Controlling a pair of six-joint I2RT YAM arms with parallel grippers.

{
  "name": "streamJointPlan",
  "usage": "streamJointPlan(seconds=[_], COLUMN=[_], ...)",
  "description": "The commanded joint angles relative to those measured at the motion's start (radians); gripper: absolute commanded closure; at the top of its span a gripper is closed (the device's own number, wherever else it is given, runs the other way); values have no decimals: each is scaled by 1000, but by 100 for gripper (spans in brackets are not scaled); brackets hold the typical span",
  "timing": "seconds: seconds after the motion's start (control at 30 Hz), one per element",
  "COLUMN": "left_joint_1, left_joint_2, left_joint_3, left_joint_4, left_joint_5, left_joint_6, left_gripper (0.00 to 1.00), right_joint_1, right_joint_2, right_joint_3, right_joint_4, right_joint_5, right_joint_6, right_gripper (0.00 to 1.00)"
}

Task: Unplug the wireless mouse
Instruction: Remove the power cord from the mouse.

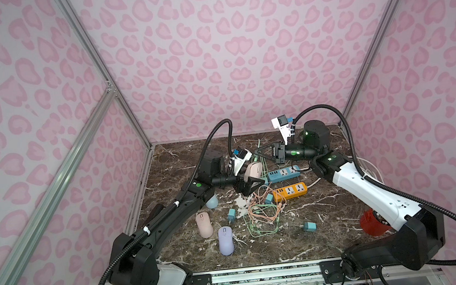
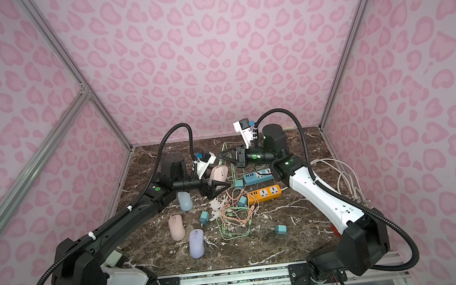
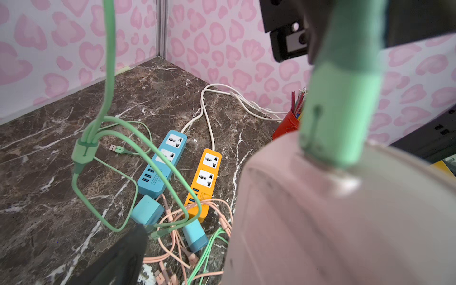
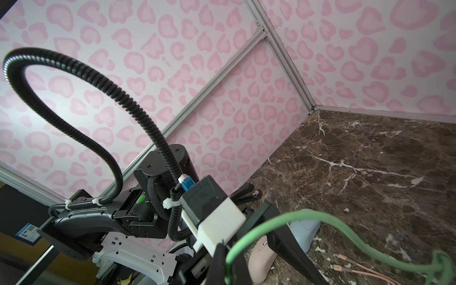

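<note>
My left gripper will center and close on the mouse's body (image 3: pixel 337 228) before my right gripper pulls the plug, because the pink mouse's side stands apart from a finger.
A pink wireless mouse (image 1: pixel 253 170) (image 2: pixel 220 174) is tilted in the air above the table, between the fingers of my left gripper (image 1: pixel 249 184), which isn't closed on it. In the left wrist view the mouse (image 3: pixel 320 222) fills the lower right of the frame. One black finger (image 3: pixel 123 256) shows beside it, and the other is hidden. A green plug (image 3: pixel 340 111) meets the mouse's front end. My right gripper (image 1: pixel 262 152) (image 4: pixel 227 261) is shut on the green cable (image 4: pixel 283 219) just behind that plug.
Blue (image 1: pixel 284 174) and orange (image 1: pixel 290 191) power strips lie right of the mouse, beside a tangle of pink and green cables (image 1: pixel 262 211) and teal chargers (image 1: pixel 231 215). Pink (image 1: pixel 204 225), lilac (image 1: pixel 226 240) and light blue (image 1: pixel 212 201) mice lie front left. A red cup (image 1: pixel 371 222) stands right.
</note>
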Motion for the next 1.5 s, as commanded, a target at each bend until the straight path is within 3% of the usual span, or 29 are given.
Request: streamJointPlan(seconds=[0.0, 0.2, 0.47, 0.57, 0.7, 0.9, 1.07, 1.17, 1.33, 1.47], left_joint_1=[2, 3, 3, 3, 3, 3, 3, 3, 2, 4], left_joint_2=[-13, -32, -32, -38, -41, -35, -41, -36, -33, -28], left_joint_3=[-12, -36, -27, -30, -31, -21, -19, -18, -12, -5], left_joint_4=[78, 117, 108, 111, 109, 100, 99, 101, 101, 96], left_joint_5=[17, -5, 11, 15, 16, 53, 52, 60, 76, 84], left_joint_6=[-24, -47, -56, -48, -44, -38, -31, -32, -35, -33], left_gripper=[1, 1, 1, 1, 0, 27, 40, 53, 64, 88], right_joint_1=[22, 71, 72, 72, 73, 70, 67, 66, 62, 63], right_joint_2=[-5, -7, -43, -41, -32, -28, -20, -14, -9, -4], right_joint_3=[32, 110, 128, 125, 111, 112, 113, 113, 119, 125], right_joint_4=[-64, -238, -300, -291, -203, -141, -125, -125, -154, -184], right_joint_5=[59, 240, 423, 399, 259, 208, 188, 191, 213, 230], right_joint_6=[-77, -203, -218, -202, -140, -81, -63, -64, -85, -104], right_gripper=[100, 100, 100, 100, 100, 100, 100, 100, 100, 100])
